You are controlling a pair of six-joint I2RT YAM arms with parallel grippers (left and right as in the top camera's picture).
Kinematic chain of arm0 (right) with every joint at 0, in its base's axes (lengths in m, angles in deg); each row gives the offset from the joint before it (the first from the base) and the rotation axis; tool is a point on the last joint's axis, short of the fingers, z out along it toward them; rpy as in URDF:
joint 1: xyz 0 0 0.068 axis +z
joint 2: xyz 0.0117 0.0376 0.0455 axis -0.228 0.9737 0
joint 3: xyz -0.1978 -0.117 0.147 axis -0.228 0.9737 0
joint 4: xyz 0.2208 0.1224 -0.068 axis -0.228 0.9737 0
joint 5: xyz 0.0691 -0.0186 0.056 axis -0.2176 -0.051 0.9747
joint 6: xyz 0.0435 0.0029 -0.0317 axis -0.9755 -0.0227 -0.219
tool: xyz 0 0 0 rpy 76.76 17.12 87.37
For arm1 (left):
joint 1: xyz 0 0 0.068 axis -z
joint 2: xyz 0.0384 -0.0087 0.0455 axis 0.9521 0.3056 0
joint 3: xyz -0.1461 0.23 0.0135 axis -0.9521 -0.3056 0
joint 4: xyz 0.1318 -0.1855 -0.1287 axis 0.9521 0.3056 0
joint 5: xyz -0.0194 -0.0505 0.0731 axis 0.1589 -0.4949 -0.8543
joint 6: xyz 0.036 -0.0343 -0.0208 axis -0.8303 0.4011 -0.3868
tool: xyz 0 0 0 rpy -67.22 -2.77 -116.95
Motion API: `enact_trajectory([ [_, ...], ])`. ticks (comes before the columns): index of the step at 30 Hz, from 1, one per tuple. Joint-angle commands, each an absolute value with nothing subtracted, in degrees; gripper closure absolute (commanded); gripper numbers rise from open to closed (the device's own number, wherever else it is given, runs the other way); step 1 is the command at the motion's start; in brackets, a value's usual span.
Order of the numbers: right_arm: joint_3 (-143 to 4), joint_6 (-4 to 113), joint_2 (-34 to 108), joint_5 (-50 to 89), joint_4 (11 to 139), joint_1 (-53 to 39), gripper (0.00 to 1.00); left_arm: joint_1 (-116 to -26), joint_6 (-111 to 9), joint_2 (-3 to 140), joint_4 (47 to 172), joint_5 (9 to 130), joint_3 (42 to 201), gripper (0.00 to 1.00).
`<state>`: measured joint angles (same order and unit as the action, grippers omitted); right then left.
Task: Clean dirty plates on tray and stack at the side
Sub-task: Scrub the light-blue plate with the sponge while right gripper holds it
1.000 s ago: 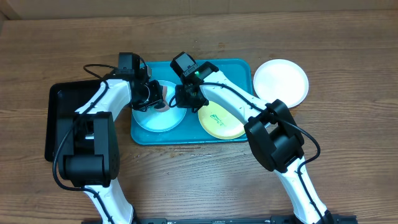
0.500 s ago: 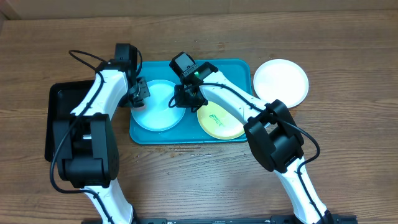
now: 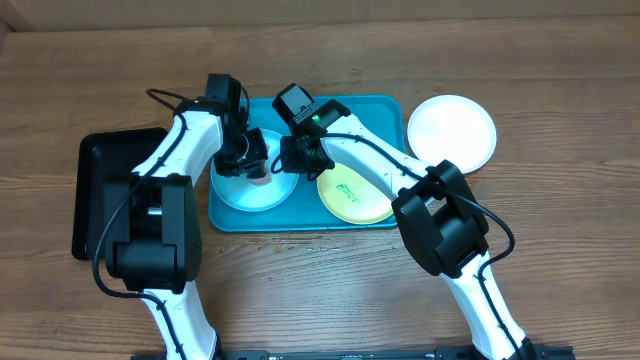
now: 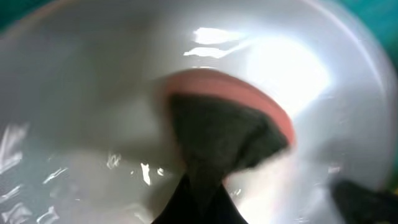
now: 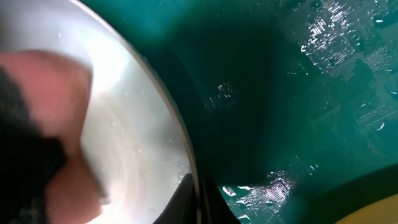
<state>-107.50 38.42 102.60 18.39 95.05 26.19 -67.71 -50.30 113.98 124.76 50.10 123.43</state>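
Next, I release the dark sponge from my left gripper near the middle of the black tray (image 3: pixel 134 203), slightly toward the turquoise tray.
The pale cyan plate (image 3: pixel 243 191) lies in the left half of the turquoise tray (image 3: pixel 372 107). My left gripper (image 3: pixel 256 163) is shut on a pink-backed dark scrub sponge (image 4: pixel 230 127) and presses it on that plate (image 4: pixel 81 106). My right gripper (image 3: pixel 291 163) is shut on the plate's right rim (image 5: pixel 176 124), one finger on each side. The yellow-green plate (image 3: pixel 352 197) with teal smears lies in the tray's right half. The white plate (image 3: pixel 452 130) lies on the table to the right of the tray.
A black rectangular tray (image 3: pixel 97 195) lies on the wooden table to the left of the turquoise tray. The tray floor (image 5: pixel 298 93) is wet beside the plate. Both arms reach over the tray, the left one across its left edge and the right one across its right half.
My left gripper swung left across the cyan plate toward the tray's left edge, then came back across the plate with the sponge. The right gripper kept its hold on the rim.
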Motion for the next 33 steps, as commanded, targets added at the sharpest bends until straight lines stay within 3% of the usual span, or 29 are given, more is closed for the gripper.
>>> enact_trajectory([
  [1, -106.9, 38.8, 101.6, 16.4, 95.0, 26.5, 0.96, -68.7, -51.5, 114.2, 130.0, 34.7, 126.6, 0.96],
  [8, -106.9, 38.8, 101.6, 16.1, 95.2, 26.5, 0.96, -68.8, -44.5, 114.1, 142.7, 14.5, 133.1, 0.96],
  [13, -106.9, 38.8, 101.6, 16.1, 95.6, 26.5, 0.96, -69.0, -40.6, 113.5, 147.8, 12.9, 139.7, 0.96],
  [19, -106.9, 38.8, 101.6, 16.1, 96.0, 26.5, 0.96, -72.3, -40.7, 109.6, 146.3, 21.0, 144.1, 0.96],
  [26, -106.9, 39.8, 101.6, 16.1, 94.6, 26.4, 0.96, -75.5, -51.5, 110.0, 142.1, 57.1, 140.1, 0.96],
  [33, -106.9, 39.8, 101.6, 16.1, 94.7, 26.4, 0.96, -70.9, -53.1, 110.1, 129.8, 59.5, 125.3, 0.96],
])
